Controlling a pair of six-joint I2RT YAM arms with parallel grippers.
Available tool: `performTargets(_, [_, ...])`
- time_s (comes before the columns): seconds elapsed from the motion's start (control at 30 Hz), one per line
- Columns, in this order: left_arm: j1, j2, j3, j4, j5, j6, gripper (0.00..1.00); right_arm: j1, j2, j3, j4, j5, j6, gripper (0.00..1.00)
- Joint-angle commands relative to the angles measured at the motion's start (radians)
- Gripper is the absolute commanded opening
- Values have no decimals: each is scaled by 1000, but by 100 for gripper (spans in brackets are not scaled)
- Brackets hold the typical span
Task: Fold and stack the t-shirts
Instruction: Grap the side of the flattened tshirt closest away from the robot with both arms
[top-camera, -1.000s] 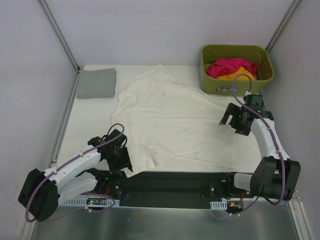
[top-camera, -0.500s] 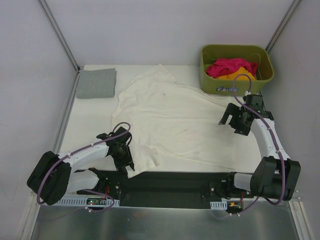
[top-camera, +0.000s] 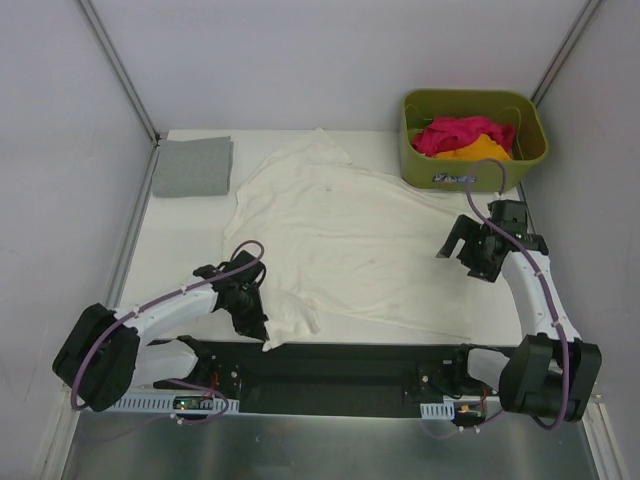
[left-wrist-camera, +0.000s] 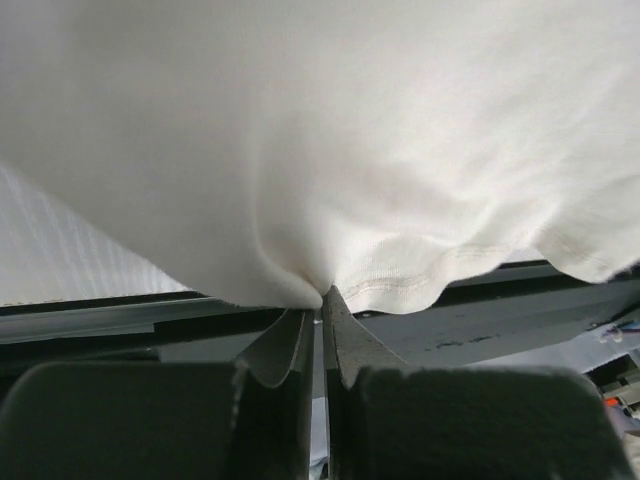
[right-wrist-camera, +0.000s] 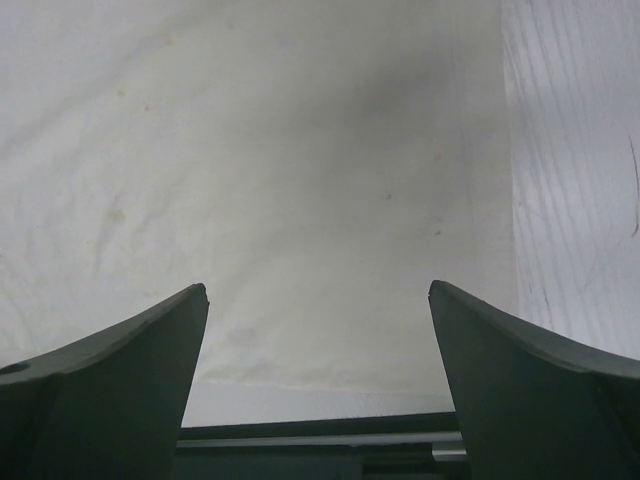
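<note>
Next, my right gripper will go to the cream-white t-shirt's near hem corner (top-camera: 460, 331) (right-wrist-camera: 436, 380) on the basket's side, opposite my left gripper, and close there.
A large cream-white t-shirt (top-camera: 350, 235) lies spread over the middle of the table. My left gripper (top-camera: 252, 318) is at its near left corner, shut on the hem. In the left wrist view the cloth (left-wrist-camera: 320, 150) bunches into the closed fingertips of the left gripper (left-wrist-camera: 322, 292). My right gripper (top-camera: 463, 250) hovers open over the shirt's right side. The right wrist view shows the right gripper (right-wrist-camera: 318, 290) with flat cloth (right-wrist-camera: 300, 180) under its wide-apart fingers. A folded grey t-shirt (top-camera: 192, 166) lies at the far left. Magenta-pink (top-camera: 455, 132) and orange (top-camera: 482, 150) shirts sit in the basket.
The olive-green plastic basket (top-camera: 408, 150) stands at the far right corner, close behind the right arm. A black base plate (top-camera: 340, 365) runs along the near edge between the arms. Metal frame posts (top-camera: 120, 70) rise at both back corners.
My left gripper slid right onto the cream shirt's near left hem and shut on it, bunching the cloth. The right gripper shifted slightly nearer and stayed open.
</note>
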Motion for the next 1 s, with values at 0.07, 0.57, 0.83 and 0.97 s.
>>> performTargets(0.07, [1, -137, -28, 38, 48, -11, 0, -8, -170, -119, -140, 87, 153, 97])
performTargets(0.57, [2, -217, 25, 9, 41, 9, 0, -122, -434, -347, -267, 84, 392, 97])
performTargets(0.83, [4, -185, 64, 9, 9, 34, 0, -122, -401, -444, -164, 38, 451, 93])
performTargets(0.97, [5, -163, 81, 9, 7, 38, 0, -122, -362, -455, -105, 89, 451, 85])
